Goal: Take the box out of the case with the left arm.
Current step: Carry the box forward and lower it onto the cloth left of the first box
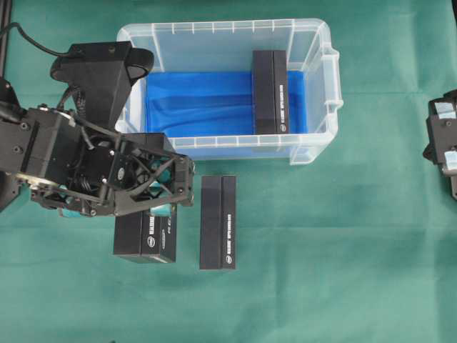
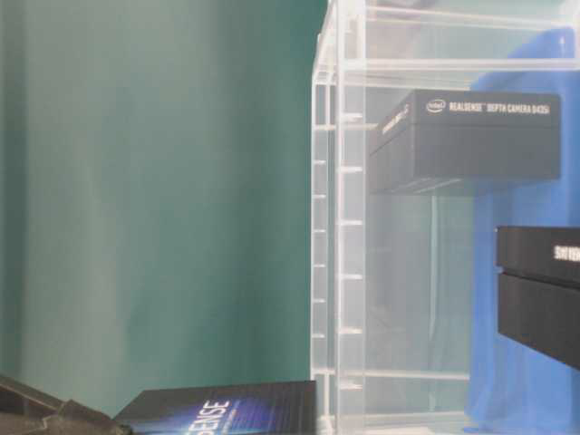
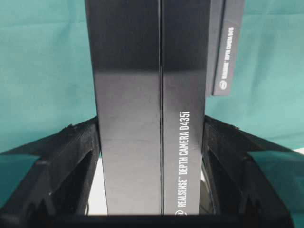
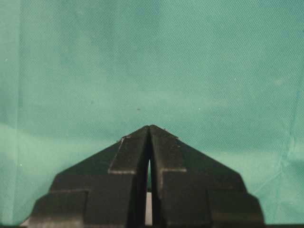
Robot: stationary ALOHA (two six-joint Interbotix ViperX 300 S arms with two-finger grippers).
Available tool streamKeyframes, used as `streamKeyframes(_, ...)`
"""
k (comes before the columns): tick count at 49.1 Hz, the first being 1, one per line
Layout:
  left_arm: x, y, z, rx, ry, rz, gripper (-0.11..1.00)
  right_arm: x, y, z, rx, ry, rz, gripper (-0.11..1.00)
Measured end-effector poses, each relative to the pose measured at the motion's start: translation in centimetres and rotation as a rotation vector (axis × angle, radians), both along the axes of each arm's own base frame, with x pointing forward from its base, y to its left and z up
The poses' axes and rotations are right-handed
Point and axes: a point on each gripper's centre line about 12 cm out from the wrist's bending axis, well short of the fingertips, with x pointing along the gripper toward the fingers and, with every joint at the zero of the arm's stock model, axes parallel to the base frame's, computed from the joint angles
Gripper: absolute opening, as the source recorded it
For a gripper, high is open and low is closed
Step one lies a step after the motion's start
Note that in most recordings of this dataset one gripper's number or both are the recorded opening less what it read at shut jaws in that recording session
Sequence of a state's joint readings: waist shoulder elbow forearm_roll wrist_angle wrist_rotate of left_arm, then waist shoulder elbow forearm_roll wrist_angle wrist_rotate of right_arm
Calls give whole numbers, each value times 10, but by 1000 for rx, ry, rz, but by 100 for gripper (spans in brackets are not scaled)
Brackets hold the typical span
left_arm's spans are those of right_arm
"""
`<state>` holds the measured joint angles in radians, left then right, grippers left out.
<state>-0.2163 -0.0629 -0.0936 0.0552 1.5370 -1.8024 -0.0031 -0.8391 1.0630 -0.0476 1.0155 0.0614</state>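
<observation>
Next, my left gripper lets go of the held black box on the green cloth point(image 1: 162, 229) point(image 3: 137, 45) close beside the first black box.
The clear case point(image 1: 314, 153) with a blue lining stands at the back middle of the green cloth. One black box point(image 1: 270, 91) lies inside it at the right. My left gripper point(image 1: 161, 207) is outside the case, in front of its left corner, shut on another black box point(image 1: 145, 236). In the left wrist view this box point(image 3: 142, 95) fills the gap and both fingers point(image 3: 80, 152) press its sides. Whether it rests on the cloth I cannot tell. My right gripper point(image 4: 150, 127) is shut on nothing over bare cloth, at the right edge point(image 1: 446, 143).
A third black box point(image 1: 217, 223) lies on the cloth just in front of the case, right of the held one point(image 3: 228, 47). The table-level view shows the case wall point(image 2: 340, 227) and the box inside point(image 2: 471, 136).
</observation>
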Motion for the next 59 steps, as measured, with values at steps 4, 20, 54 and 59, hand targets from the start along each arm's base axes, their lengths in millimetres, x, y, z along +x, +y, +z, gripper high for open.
streamKeyframes(4, 0, -1, -4, 1, 9, 1, 60, 0, 0, 0, 0, 0, 0, -1)
streamKeyframes(20, -3, -9, -47, 9, 46, -18, 60, 0, 0, 0, 0, 0, 0, -1)
streamKeyframes(54, -21, -12, -154, -11, 20, -2, 60, 0, 0, 0, 0, 0, 1, -1)
streamKeyframes(59, -20, -12, -160, -18, -2, -5, 60, 0, 0, 0, 0, -2, 0, -1)
